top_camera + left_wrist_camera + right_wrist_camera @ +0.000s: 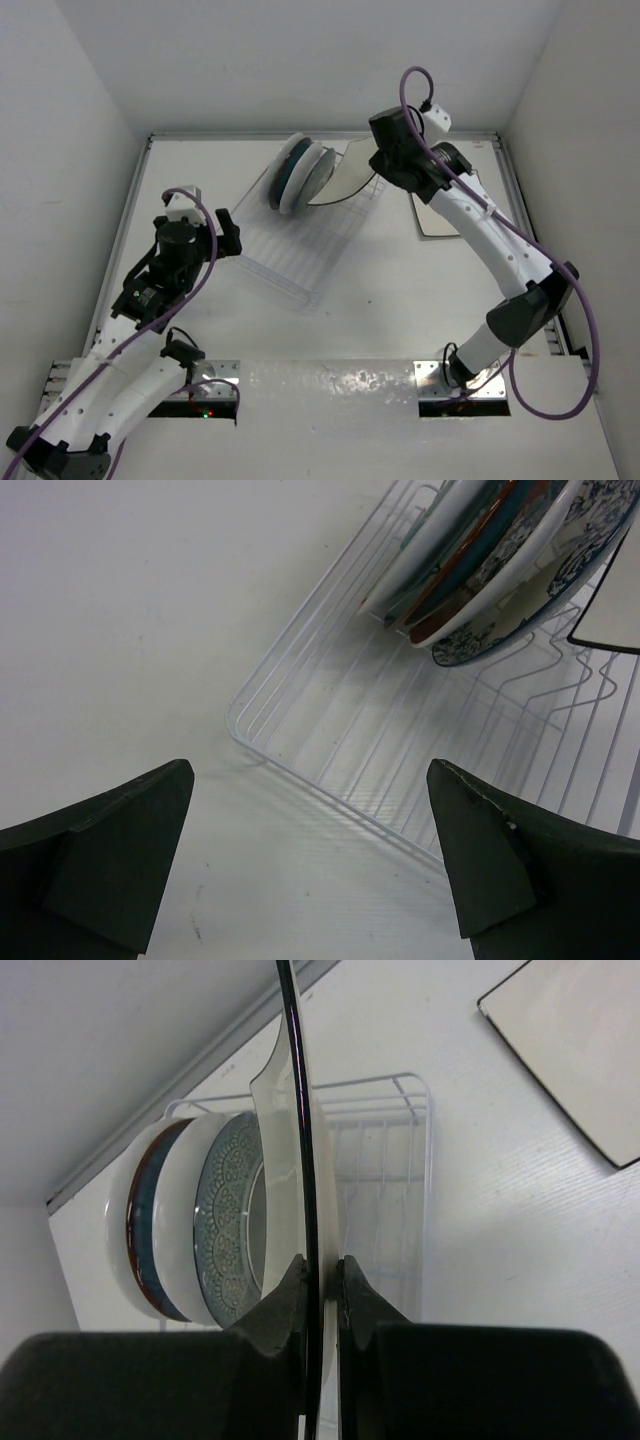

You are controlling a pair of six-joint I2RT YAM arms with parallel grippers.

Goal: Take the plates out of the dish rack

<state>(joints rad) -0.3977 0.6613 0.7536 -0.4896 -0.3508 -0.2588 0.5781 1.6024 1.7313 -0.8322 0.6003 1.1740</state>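
Note:
My right gripper sets the square cream plate, now upright over the rack's far end, onto the near part of the flat square plate [461,229] next.
The white wire dish rack [300,245] lies diagonally at the table's middle. Round plates [300,172] stand on edge at its far end: a blue-patterned one [225,1215] and a red-and-teal one [470,565]. My right gripper [378,168] is shut on the rim of a square cream plate [350,172] and holds it upright over the rack's far end, right beside the round plates; in the right wrist view both fingers pinch its dark edge [300,1140]. A second square cream plate [445,215] lies flat on the table right of the rack. My left gripper [225,232] is open and empty at the rack's left side.
The rack's near corner [240,725] lies just ahead of the left gripper [310,860], with bare table under the fingers. White walls enclose the table on the left, back and right. The right arm reaches over the flat square plate [575,1050].

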